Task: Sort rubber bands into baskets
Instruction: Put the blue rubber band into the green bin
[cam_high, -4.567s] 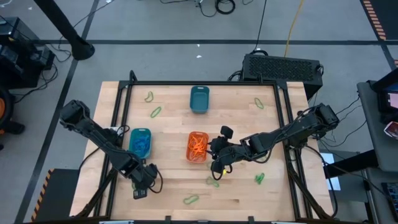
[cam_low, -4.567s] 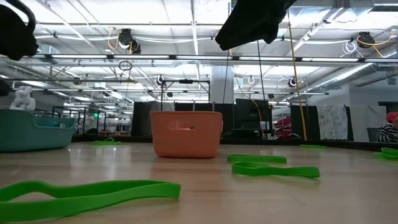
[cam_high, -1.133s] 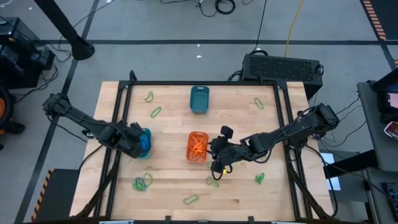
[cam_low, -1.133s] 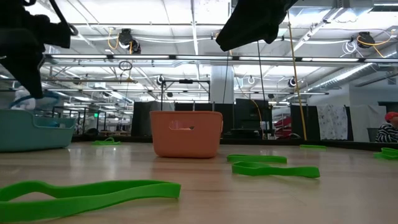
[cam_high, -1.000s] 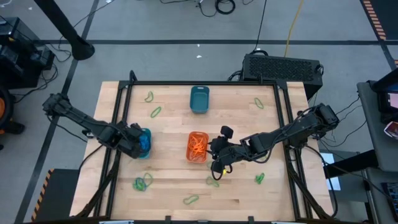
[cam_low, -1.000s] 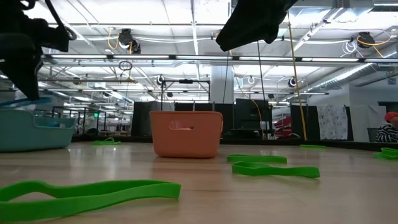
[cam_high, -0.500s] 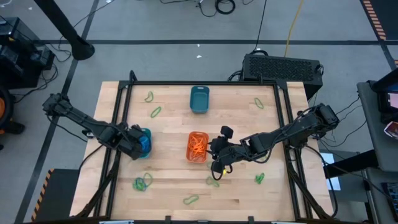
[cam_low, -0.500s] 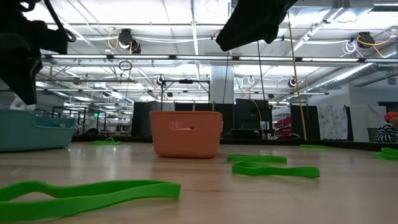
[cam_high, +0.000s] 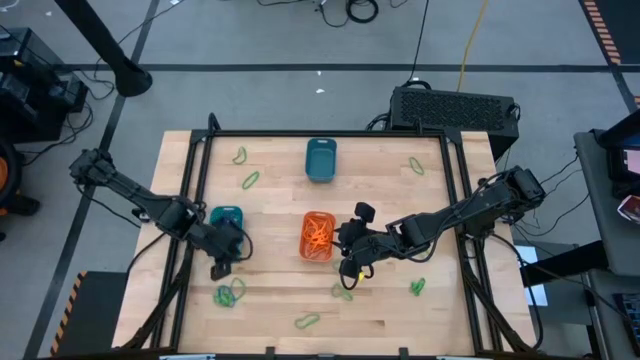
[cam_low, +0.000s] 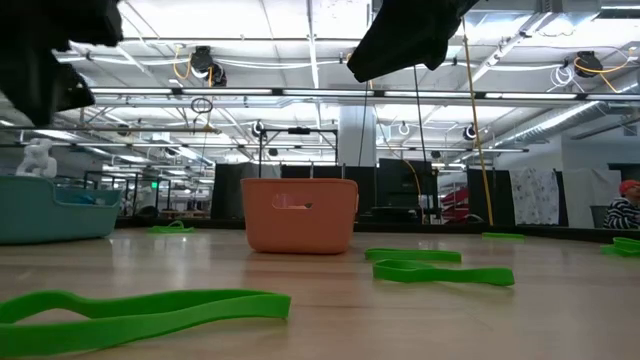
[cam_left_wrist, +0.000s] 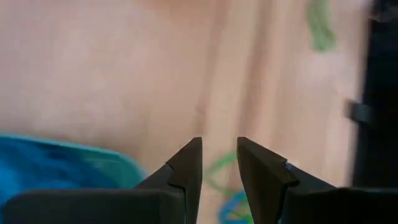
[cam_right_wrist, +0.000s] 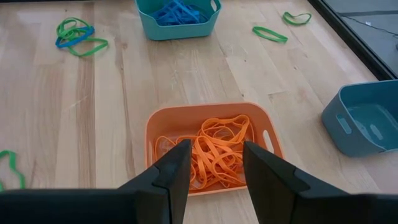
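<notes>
The robot's left gripper will next close on the blue rubber band's end (cam_high: 229, 295) (cam_left_wrist: 222, 214) in the green and blue clump, on the side toward the turquoise basket.
The orange basket (cam_high: 318, 236) holds orange rubber bands (cam_right_wrist: 214, 152). The turquoise basket (cam_high: 228, 216) holds blue bands (cam_right_wrist: 177, 12), and the dark teal basket (cam_high: 320, 159) stands at the far side. My left gripper (cam_high: 220, 266) hangs open and empty just off the turquoise basket's near edge (cam_left_wrist: 62, 162). It points down at a clump of green and blue bands (cam_high: 230, 292) lying on the wood. My right gripper (cam_right_wrist: 216, 152) hovers open above the orange basket's right side, with nothing between its fingers.
Loose green bands (cam_high: 343, 291) lie flat on the wood near the front edge (cam_high: 306, 321), by the right arm (cam_high: 417, 287), and at the far side (cam_high: 250, 180) (cam_high: 240, 155) (cam_high: 416, 165). A black frame rail (cam_high: 190, 200) runs along the table's left side.
My left gripper stood over the turquoise basket with a blue band at its fingertips. That band no longer shows there. The gripper has since swung toward the table's near edge, off the basket, turning and tipping as it went. My right arm has kept still.
</notes>
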